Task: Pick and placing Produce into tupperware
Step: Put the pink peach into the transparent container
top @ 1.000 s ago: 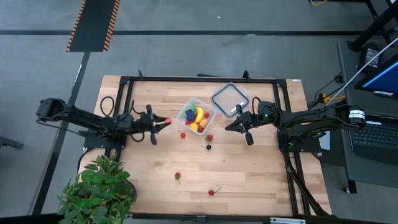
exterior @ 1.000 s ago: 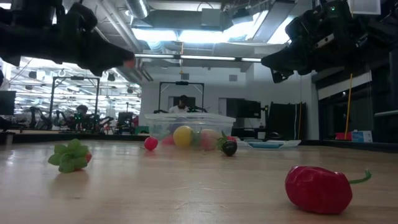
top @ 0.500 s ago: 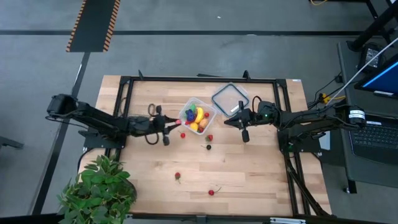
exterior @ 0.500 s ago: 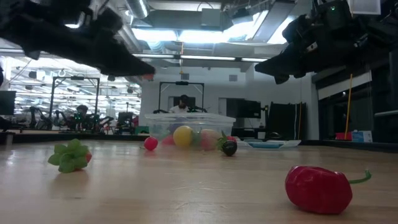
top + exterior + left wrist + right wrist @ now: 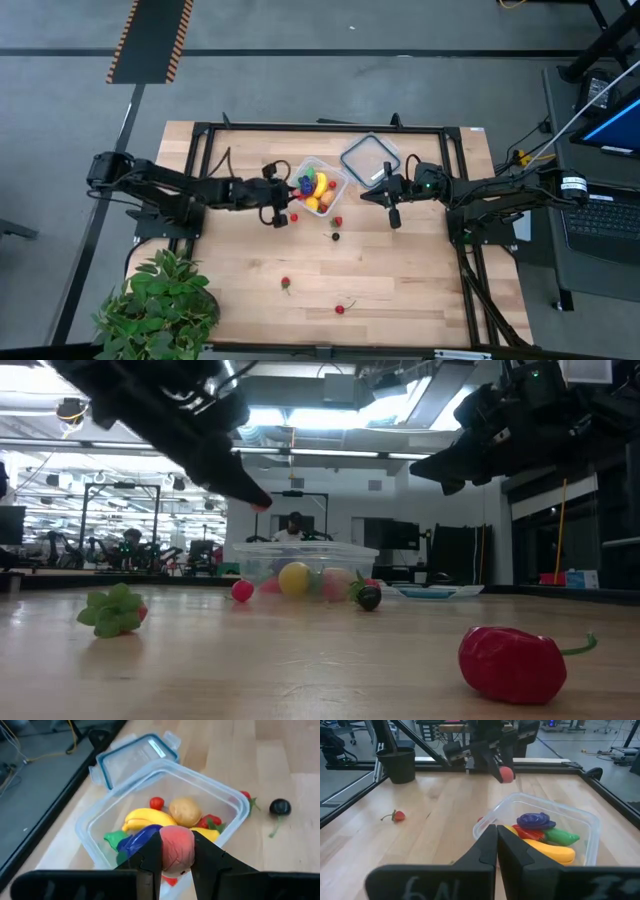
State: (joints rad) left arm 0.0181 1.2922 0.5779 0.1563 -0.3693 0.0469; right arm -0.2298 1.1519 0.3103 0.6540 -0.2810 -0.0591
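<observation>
I will use my left gripper to place the round fruit in the tupperware (image 5: pixel 300 195) (image 5: pixel 167 872) next to the blue eggplant.
The tupperware (image 5: pixel 318 186) stands on the table's far middle and holds a yellow banana (image 5: pixel 142 816), a tan potato (image 5: pixel 184 811) and other Produce. My left gripper (image 5: pixel 287 196) hangs just at the tub's left corner, shut on a pinkish-red round fruit (image 5: pixel 176 851). The same fruit (image 5: pixel 506 775) shows in the right wrist view, above the table. My right gripper (image 5: pixel 366 197) waits shut in the air right of the tub. Loose Produce lies on the wood: a red piece (image 5: pixel 337 221), a dark one (image 5: pixel 335 236), a strawberry (image 5: pixel 286 284). My left gripper pinches the round fruit by its two opposite sides (image 5: pixel 165 851) between its two fingertips. The fingers (image 5: pixel 492 766) slant down from the table's left. The fruit is lifted clear, above the tub's left rim (image 5: pixel 95 835).
The clear lid (image 5: pixel 370 158) with a blue rim lies flat behind the tub. A potted plant (image 5: pixel 160 305) stands at the near left corner. A red pepper (image 5: pixel 512 663) and a strawberry with green leaves (image 5: pixel 115 610) lie near the front. A black frame (image 5: pixel 320 127) rims the table.
My left gripper has gone toward the table's right edge, up to the tupperware's left corner, carrying the round fruit in the air. Its fingers have tipped further downward on the way. It has stayed shut on the fruit.
</observation>
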